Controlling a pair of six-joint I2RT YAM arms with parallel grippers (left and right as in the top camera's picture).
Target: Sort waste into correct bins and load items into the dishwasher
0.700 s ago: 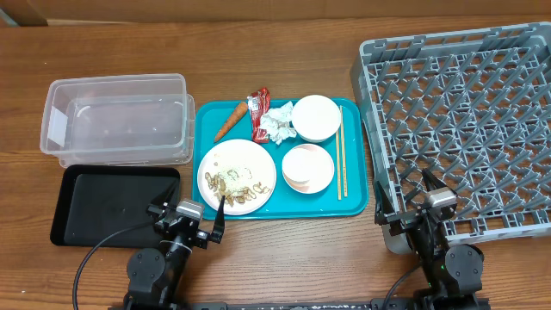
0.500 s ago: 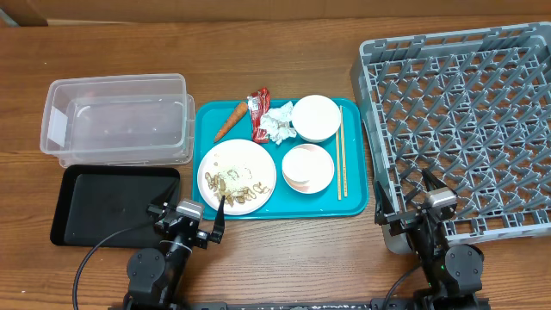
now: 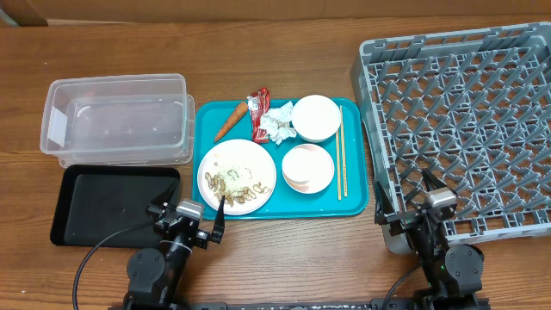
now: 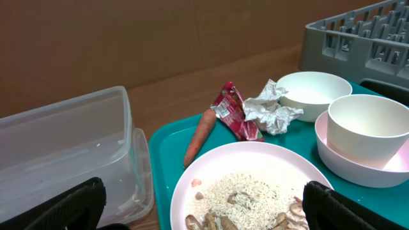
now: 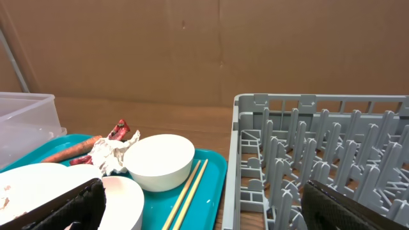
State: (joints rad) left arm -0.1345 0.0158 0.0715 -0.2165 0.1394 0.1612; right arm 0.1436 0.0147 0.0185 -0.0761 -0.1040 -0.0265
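The small cup is next for my left gripper, which should go to it and close on its rim [image 3: 286, 166] [image 4: 333, 121], on the side nearest the white plate with rice.
On the teal tray [image 3: 355, 205] lie an orange carrot piece [image 3: 229, 121], a red snack wrapper [image 3: 258, 114], a crumpled white tissue [image 3: 277, 125], a white plate [image 3: 220, 164] with rice and beige food scraps [image 3: 238, 186], a white bowl [image 3: 316, 117], a pink bowl with another white bowl in it, and wooden chopsticks [image 3: 339, 151]. The clear tub [image 3: 116, 119] and black tray [image 3: 115, 205] sit to the left. The grey dish rack [image 3: 460, 127] is at the right. My left gripper [image 3: 212, 222] is open and empty before the plate [image 4: 243, 185]. My right gripper [image 3: 428, 213] is open and empty at the rack's front-left corner [image 5: 255, 160].
Brown cardboard walls the far side of the wooden table [image 3: 284, 250]. Cables run from both arm bases along the front edge.
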